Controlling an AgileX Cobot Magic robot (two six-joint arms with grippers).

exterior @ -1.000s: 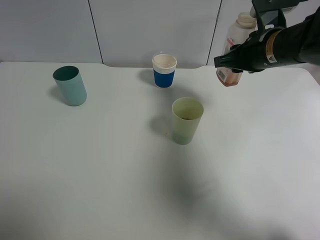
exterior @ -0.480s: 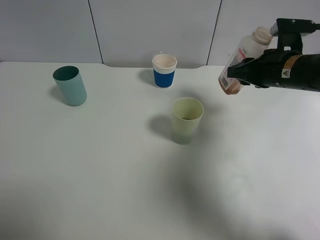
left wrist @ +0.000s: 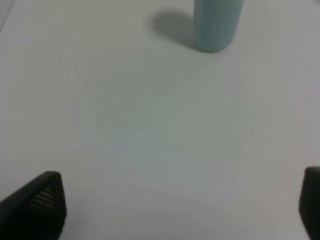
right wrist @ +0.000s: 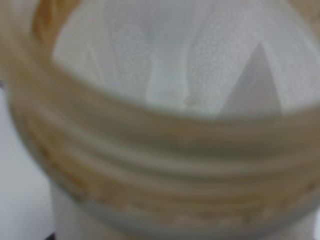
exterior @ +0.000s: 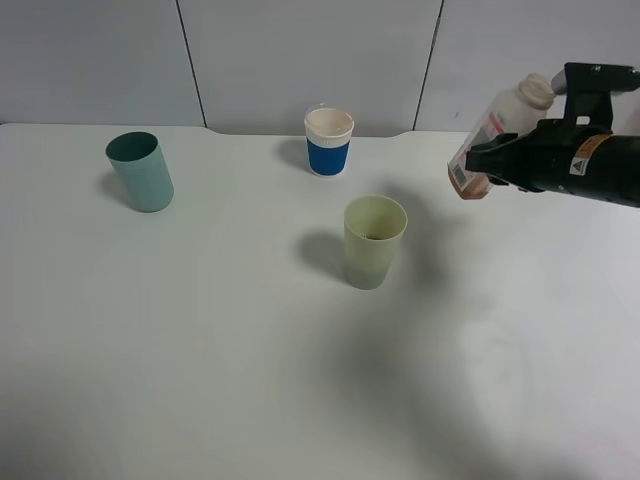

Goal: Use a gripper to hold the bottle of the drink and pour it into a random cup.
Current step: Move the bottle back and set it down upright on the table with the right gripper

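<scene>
My right gripper will let go of the bottle on the bare table [exterior: 470, 230] just below it, beside the pale yellow-green cup. The bottle now hangs tilted in the air.
The bottle of the drink [exterior: 495, 140] hangs in the air at the right, tilted with its open neck up and to the right, brown drink at its lower end. My right gripper [exterior: 497, 160] is shut on it, on a black arm with an orange band. In the right wrist view the bottle's threaded open neck [right wrist: 165, 150] fills the frame. The pale yellow-green cup [exterior: 374, 241] stands upright in the middle of the table, left of and below the bottle. My left gripper [left wrist: 175, 200] is open above bare table; only its two fingertips [left wrist: 37, 202] show.
A teal-green tumbler [exterior: 141, 171] stands at the far left, also in the left wrist view [left wrist: 215, 22]. A white cup with a blue band [exterior: 328, 141] stands at the back middle. The white table [exterior: 200, 350] ends at the grey back wall.
My right gripper has carried the bottle to the right and slightly down, toward the table right of the cup, and the bottle has tipped more to the right. The cups have not moved.
</scene>
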